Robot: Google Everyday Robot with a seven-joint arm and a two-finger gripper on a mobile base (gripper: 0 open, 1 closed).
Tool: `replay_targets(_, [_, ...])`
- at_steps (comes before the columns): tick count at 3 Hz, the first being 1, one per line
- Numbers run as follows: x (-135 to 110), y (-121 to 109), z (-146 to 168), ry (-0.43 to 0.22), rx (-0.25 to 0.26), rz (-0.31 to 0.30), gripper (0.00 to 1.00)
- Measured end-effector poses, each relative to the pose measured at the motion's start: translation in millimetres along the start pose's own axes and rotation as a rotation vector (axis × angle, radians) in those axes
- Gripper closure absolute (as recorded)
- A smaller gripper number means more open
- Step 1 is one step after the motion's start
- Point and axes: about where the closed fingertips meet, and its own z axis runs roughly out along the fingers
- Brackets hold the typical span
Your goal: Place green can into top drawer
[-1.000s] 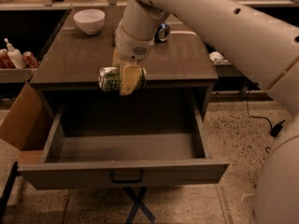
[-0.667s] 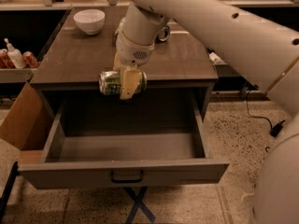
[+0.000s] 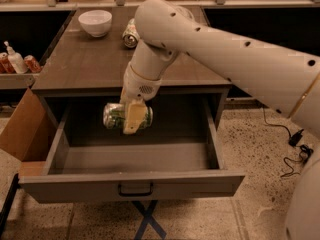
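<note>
I am going to release the green can with my gripper on the bottom of the drawer. It will go straight back from the small dark handle (image 3: 131, 151).
The green can (image 3: 116, 116), with a mottled green wrap and silver ends, lies on its side in my gripper (image 3: 131, 117). The gripper is shut on the can and holds it above the inside of the top drawer (image 3: 135, 183), near the drawer's back and left of centre. The drawer is pulled wide open, with a grey-brown front panel and a small dark handle (image 3: 135, 189) at its centre. The drawer floor shows nothing else in it. My pale arm (image 3: 210, 49) reaches in from the upper right.
A white bowl (image 3: 95, 22) and another can lying on its side (image 3: 131, 34) sit at the back of the table top (image 3: 85, 66). A cardboard box (image 3: 22, 129) stands to the left of the drawer. Bottles and cans (image 3: 17, 61) stand on a shelf at far left. Cables (image 3: 295, 149) lie on the floor at right.
My gripper has moved forward and down with the green can, from over the table's front edge to over the open drawer.
</note>
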Motion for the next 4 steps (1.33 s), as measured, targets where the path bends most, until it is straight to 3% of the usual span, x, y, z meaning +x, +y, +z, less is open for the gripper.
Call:
replay_targets(1, [10, 7, 42, -0.02, -0.042, 0.069, 1.0])
replay_targets(2, [23, -1, 75, -0.011, -0.041, 0.148, 1.0])
replay_targets(4, [44, 0, 108, 0.023, 0.001, 0.31, 1.0])
